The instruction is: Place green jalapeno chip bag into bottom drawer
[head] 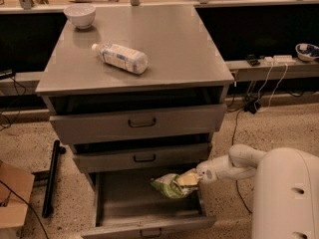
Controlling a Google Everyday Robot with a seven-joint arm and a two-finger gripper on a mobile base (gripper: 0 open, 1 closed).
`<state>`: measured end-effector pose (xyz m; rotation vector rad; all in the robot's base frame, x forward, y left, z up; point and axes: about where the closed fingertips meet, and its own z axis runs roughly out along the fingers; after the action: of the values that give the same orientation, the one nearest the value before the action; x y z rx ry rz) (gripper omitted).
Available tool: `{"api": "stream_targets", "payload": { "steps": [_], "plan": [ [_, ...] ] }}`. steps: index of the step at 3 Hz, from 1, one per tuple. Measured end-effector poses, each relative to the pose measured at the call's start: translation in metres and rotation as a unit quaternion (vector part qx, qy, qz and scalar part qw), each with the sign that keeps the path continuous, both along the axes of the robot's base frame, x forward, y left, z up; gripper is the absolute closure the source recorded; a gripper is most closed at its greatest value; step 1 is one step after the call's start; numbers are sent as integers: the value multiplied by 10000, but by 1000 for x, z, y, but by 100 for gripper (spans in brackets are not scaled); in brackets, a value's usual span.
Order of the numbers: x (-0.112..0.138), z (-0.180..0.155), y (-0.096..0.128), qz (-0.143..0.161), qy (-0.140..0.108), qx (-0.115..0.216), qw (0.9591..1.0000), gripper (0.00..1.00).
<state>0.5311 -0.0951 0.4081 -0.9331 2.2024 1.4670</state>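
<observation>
My gripper has the green jalapeno chip bag, which hangs above the drawer's grey floor. I should release it on the bottom drawer's grey bottom [168, 202], toward the side of the white arm.
The green jalapeno chip bag [169, 185] is a crinkly green bag with pale patches, held over the right side of the open bottom drawer [124, 205]. My gripper [191, 179] reaches in from the right on a white arm and is shut on the bag's right end. The bag hangs above the drawer's grey floor, just below the middle drawer's front. The bottom drawer is pulled far out, and its small dark handle [150, 231] shows at the lower edge.
A clear white-labelled bottle [121, 58] lies on the cabinet top [174, 44], with a white bowl [80, 15] at its back left. The middle drawer [143, 158] and top drawer [141, 123] are nearly shut. A black bar [51, 177] lies on the floor left.
</observation>
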Motion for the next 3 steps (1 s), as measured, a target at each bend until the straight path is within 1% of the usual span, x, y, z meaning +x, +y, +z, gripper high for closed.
{"api": "stream_targets", "payload": {
  "steps": [1,2,3],
  "plan": [
    [-6,-68,0,-491,278,-50,9984,100],
    [-8,-106,1,-771,403,-105,9962,100],
    [-6,-140,6,-1024,514,-105,9934,100]
  ]
}}
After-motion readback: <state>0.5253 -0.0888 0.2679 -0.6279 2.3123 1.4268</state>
